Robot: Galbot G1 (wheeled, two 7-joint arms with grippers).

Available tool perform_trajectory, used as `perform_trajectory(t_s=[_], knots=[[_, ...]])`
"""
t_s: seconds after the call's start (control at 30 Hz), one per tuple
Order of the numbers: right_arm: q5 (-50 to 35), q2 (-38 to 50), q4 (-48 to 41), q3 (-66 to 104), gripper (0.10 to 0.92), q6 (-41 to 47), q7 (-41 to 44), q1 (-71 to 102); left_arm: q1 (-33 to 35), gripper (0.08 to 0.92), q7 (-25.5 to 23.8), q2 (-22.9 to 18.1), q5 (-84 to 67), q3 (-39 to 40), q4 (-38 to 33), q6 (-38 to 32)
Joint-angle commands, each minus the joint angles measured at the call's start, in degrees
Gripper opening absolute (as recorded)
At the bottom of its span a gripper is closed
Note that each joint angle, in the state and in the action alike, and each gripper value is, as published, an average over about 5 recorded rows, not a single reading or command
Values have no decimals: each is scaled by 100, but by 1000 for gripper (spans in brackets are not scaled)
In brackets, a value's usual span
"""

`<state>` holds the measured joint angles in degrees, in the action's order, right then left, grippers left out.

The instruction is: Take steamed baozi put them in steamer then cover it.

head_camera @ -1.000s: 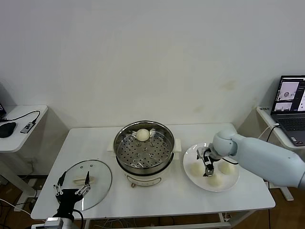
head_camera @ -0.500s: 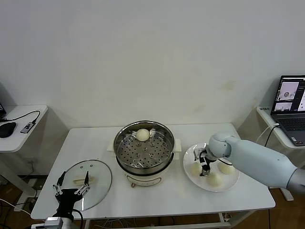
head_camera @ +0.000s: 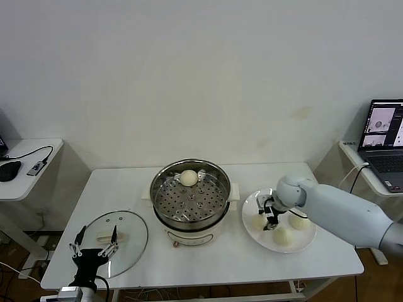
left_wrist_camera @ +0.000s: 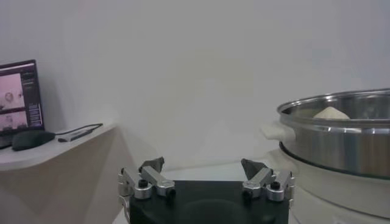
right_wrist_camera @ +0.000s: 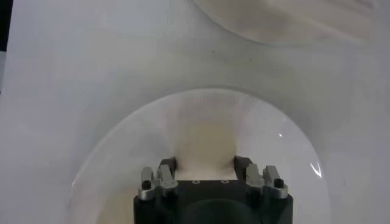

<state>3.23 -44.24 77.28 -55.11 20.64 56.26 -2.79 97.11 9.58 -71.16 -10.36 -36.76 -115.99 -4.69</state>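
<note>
Next, my right gripper releases its baozi on the steamer's perforated tray [head_camera: 168,193] next to the baozi there, toward the glass lid.
One steamed baozi [head_camera: 189,177] lies on the perforated tray of the steamer [head_camera: 158,184] at the table's middle. Three more rest on a white plate [head_camera: 252,202] to its right. My right gripper [head_camera: 269,218] is down on the plate, shut on the baozi [head_camera: 257,222] nearest the steamer. The right wrist view shows that baozi [right_wrist_camera: 204,140] filling the gap of the right gripper [right_wrist_camera: 205,163]. The other two baozi [head_camera: 283,236] [head_camera: 300,220] lie free. The cover [head_camera: 129,242], a glass lid, lies flat at front left. My left gripper [head_camera: 97,234] hangs open over it.
A side table with a mouse [head_camera: 7,170] and cable stands at far left. A laptop [head_camera: 385,143] sits on another table at far right. In the left wrist view the steamer [left_wrist_camera: 341,141] rises close by, with a baozi [left_wrist_camera: 331,113] inside.
My right gripper shifted a little toward the steamer-side baozi on the plate and its fingers closed on it. The left arm has not moved.
</note>
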Motion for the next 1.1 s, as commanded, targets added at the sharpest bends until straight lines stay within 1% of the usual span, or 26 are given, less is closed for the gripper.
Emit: perform_trajectory(t_s=[0.03,0.23,0.43,0.63,0.8,0.97,1.1], knots=[[-526,437,385,-171,577,85,88,-751,28,823,-9,25,-9,5,-41,7],[-1214,672,632,-824,577,179,167,-2049,50,823,-19,46,-15,29,-99,16],[-1835,254,702,-1560,579,325,137,-3563,18,823,-24,80,-37,75,-84,15],[-2647,-637,662,-1796,590,731,-112,-4062,-43,823,-24,114,-75,97,-43,11],[-3349,-1610,460,-1795,594,1167,-439,-3893,-93,823,-26,138,-109,92,9,12],[-3642,-2556,47,-1637,594,1642,-726,-3391,-134,823,-26,108,-121,86,5,21],[-3682,-3050,-287,-1598,594,1850,-892,-3049,-149,823,-26,72,-120,88,-6,21]])
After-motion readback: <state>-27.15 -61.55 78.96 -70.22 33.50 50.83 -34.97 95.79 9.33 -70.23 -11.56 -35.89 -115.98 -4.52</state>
